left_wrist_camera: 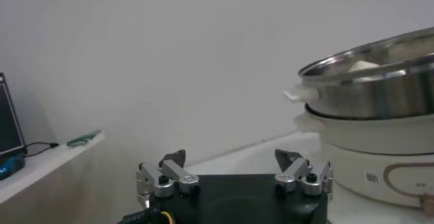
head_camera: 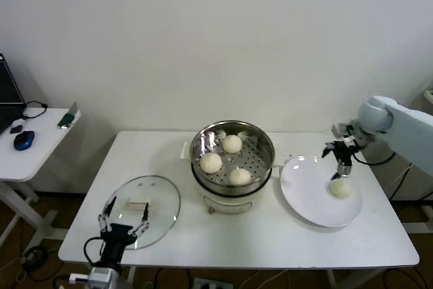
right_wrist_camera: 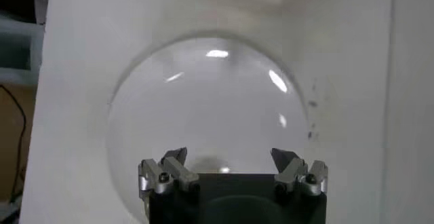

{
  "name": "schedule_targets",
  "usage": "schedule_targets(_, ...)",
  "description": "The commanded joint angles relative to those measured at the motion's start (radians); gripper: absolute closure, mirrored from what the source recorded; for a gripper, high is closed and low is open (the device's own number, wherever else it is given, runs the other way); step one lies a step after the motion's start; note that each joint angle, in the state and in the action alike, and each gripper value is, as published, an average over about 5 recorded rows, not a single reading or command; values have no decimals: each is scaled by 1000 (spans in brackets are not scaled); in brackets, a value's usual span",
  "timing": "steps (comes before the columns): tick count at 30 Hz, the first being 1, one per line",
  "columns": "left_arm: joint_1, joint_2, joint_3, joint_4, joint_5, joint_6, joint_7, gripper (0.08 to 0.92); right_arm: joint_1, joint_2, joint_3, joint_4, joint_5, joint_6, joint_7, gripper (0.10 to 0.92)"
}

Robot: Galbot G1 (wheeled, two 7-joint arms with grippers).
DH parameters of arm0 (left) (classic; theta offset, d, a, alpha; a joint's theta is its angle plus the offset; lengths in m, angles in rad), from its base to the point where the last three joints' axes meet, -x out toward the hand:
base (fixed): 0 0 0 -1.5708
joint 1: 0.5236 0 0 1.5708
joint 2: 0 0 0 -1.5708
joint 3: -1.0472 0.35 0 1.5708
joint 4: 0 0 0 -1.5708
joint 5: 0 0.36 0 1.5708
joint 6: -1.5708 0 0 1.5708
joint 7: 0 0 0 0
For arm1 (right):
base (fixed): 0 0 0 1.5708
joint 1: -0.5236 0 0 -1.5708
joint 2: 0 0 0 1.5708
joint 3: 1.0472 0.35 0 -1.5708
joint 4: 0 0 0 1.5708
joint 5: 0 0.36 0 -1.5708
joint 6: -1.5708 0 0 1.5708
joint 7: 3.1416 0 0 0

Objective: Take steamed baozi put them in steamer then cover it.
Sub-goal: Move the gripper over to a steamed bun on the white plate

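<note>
Next, my right gripper grabs the sides of the baozi (head_camera: 343,188) on the white plate, because it is the one still outside the steamer.
The steamer (head_camera: 232,150) is a shiny steel basket on a white pot base (head_camera: 230,202) at the table's middle. Three baozi lie in it (head_camera: 232,143), (head_camera: 211,162), (head_camera: 239,176). A fourth baozi (head_camera: 340,189) lies on a white plate (head_camera: 308,194) to the right. My right gripper (head_camera: 339,166) is open just above that baozi; its wrist view shows the open gripper (right_wrist_camera: 230,161) over the plate (right_wrist_camera: 210,103), the baozi hidden. The glass cover (head_camera: 161,195) with its white handle (head_camera: 139,204) lies at the front left. My left gripper (head_camera: 124,218) is open and parked by it.
A side table (head_camera: 40,143) at the far left carries a blue mouse (head_camera: 24,140) and a laptop. The left wrist view shows the open left gripper (left_wrist_camera: 234,163), the steamer (left_wrist_camera: 380,83) and pot base (left_wrist_camera: 373,157) at the side. Cables hang below the table.
</note>
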Motion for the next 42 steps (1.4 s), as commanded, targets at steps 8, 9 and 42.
schedule_targets(8, 10, -6, -11, 5, 5, -1, -2, 177, -297, 63, 316, -258, -241, 43, 5, 203)
schedule_targets(9, 10, -6, -10, 6, 6, -1, -2, 177, -293, 74, 320, -270, -248, 48, 5, 203)
schedule_targets(42, -1, -9, -11, 24, 10, -2, -3, 177, -275, 197, 303, -388, -347, 102, -21, 293)
